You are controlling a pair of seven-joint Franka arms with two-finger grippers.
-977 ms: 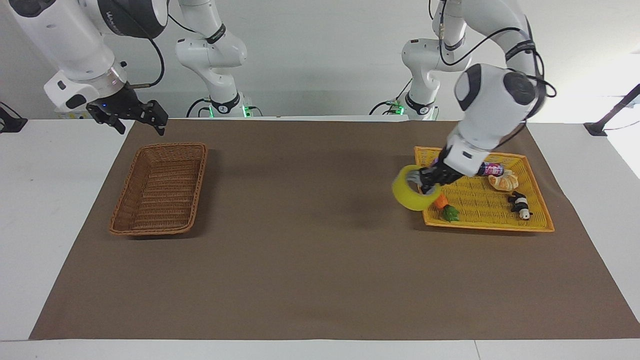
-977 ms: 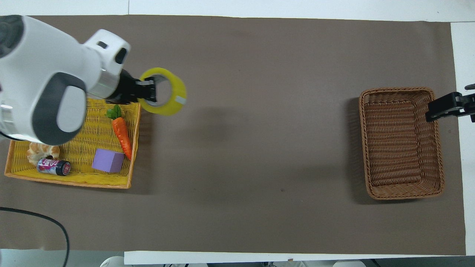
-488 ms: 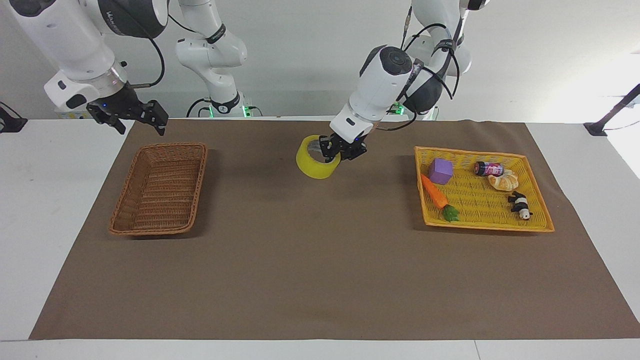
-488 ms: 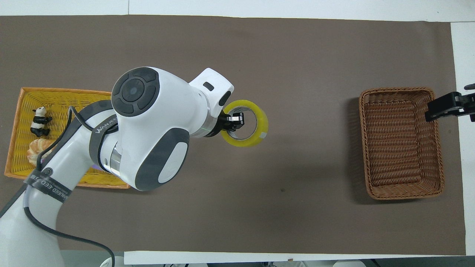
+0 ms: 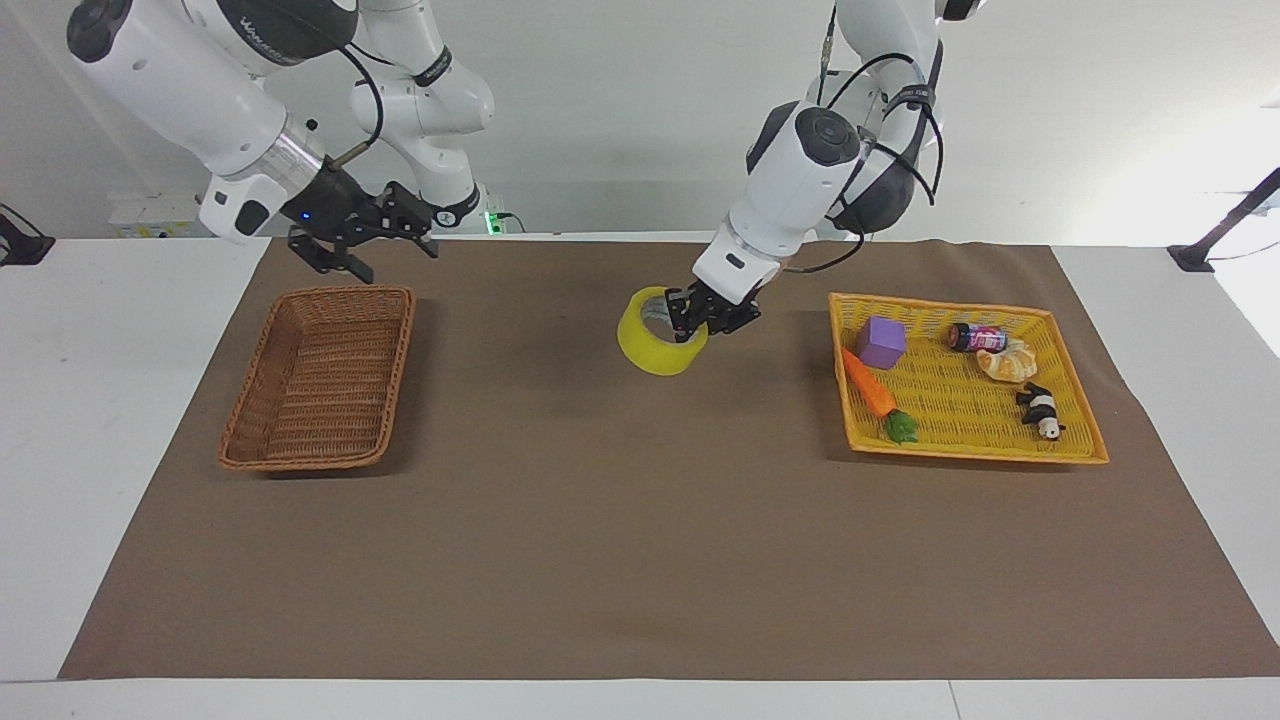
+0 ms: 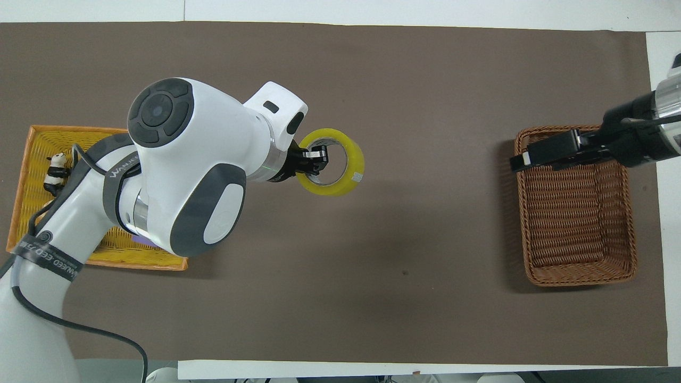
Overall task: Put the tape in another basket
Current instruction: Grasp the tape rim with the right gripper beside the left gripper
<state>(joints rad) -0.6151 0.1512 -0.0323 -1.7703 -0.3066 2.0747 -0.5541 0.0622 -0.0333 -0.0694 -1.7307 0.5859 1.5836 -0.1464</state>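
My right gripper needs to close next on the free side of the tape (image 6: pixel 355 151), the one facing the brown wicker basket, across from my left gripper.
The tape (image 5: pixel 655 356) (image 6: pixel 355 171), a yellow roll, hangs low over the middle of the brown mat. My left gripper (image 5: pixel 692 321) (image 6: pixel 312 161) is shut on the roll's wall, one finger inside the core and one outside. The brown wicker basket (image 5: pixel 300 462) (image 6: pixel 580 276) stands empty toward the right arm's end of the table. Above that basket's rim my right gripper (image 5: pixel 385 246) (image 6: pixel 548 154) hangs open with nothing in it. The roll does not touch the mat.
A yellow basket (image 5: pixel 975 452) (image 6: pixel 32 139) toward the left arm's end holds a purple block (image 5: pixel 881 342), a carrot (image 5: pixel 868 388), a can (image 5: pixel 978 337), a bread piece (image 5: pixel 1008 360) and a panda figure (image 5: pixel 1040 410). The left arm's body hides part of it in the overhead view.
The left gripper carried the tape out of the yellow basket to the mat's middle, then moved slightly back toward that basket. The right gripper swung in from the table's end to above the brown basket.
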